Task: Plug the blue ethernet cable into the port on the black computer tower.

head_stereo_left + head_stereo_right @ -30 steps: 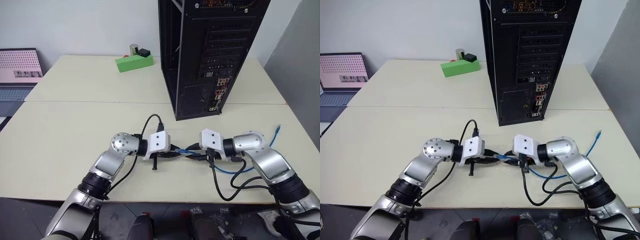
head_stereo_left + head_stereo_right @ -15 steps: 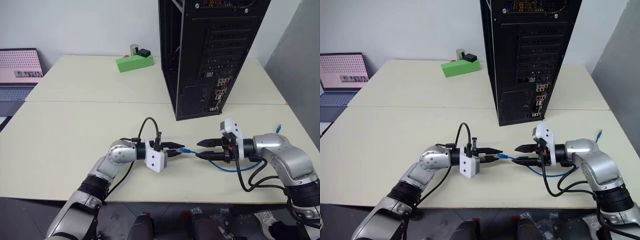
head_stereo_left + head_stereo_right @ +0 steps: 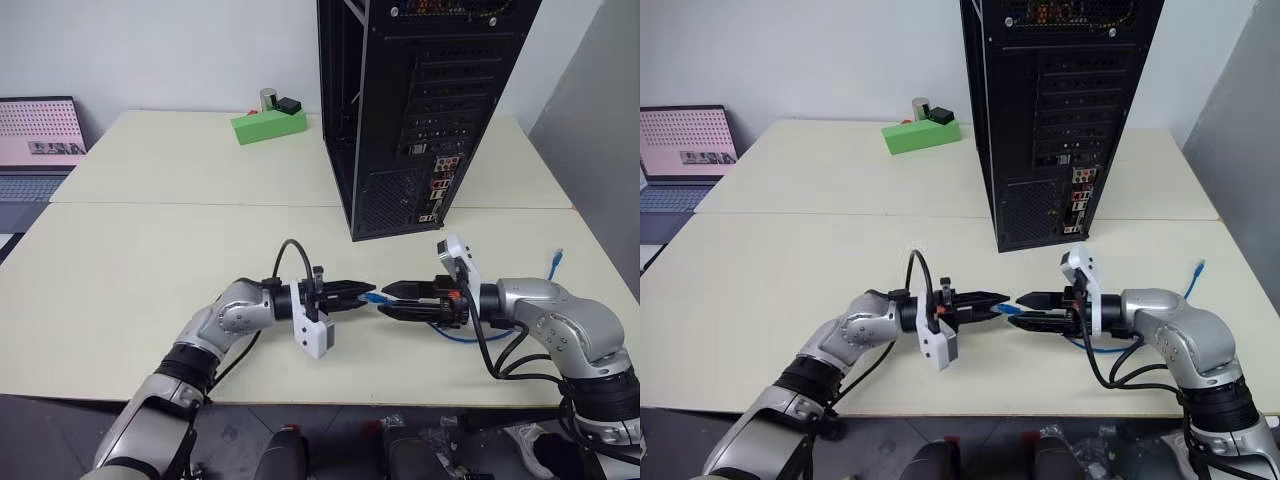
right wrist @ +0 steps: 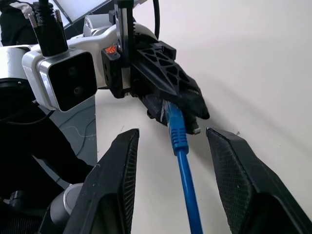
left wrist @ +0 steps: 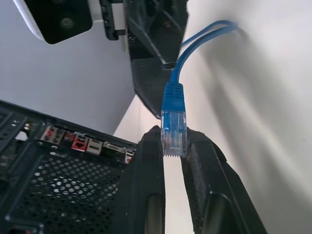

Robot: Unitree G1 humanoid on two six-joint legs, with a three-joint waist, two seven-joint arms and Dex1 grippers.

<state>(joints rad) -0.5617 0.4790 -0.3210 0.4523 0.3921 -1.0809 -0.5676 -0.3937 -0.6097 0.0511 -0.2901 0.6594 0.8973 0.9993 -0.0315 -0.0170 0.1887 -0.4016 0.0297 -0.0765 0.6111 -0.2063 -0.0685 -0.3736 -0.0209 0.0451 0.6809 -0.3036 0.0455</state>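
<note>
The robot's left gripper covers the plug's clear tip that must go into the port, so next the right gripper grabs the plug by its blue boot [image 5: 173, 97].
My left gripper [image 3: 360, 294] is shut on the clear-blue plug [image 5: 173, 105] of the blue ethernet cable [image 3: 462, 337], held just above the table and pointing left. Facing it, my right gripper [image 3: 384, 299] is open. Its fingers [image 4: 116, 180] straddle the cord [image 4: 187, 187] behind the plug without touching it. The cord runs back under my right arm to its other plug [image 3: 556, 258] near the table's right edge. The black computer tower [image 3: 420, 100] stands behind, rear panel toward me. The port is somewhere in the coloured connector cluster [image 3: 438, 190]; I cannot single it out.
A green block [image 3: 268, 124] with small items on it sits at the far side of the table. A laptop [image 3: 38, 140] is at the far left. Black robot cables [image 3: 500, 352] loop beside my right arm near the table's front edge.
Both wrists rolled and rose slightly off the table. The right gripper opened and let go of the cable, drew apart, then came back close to the left gripper's tips.
</note>
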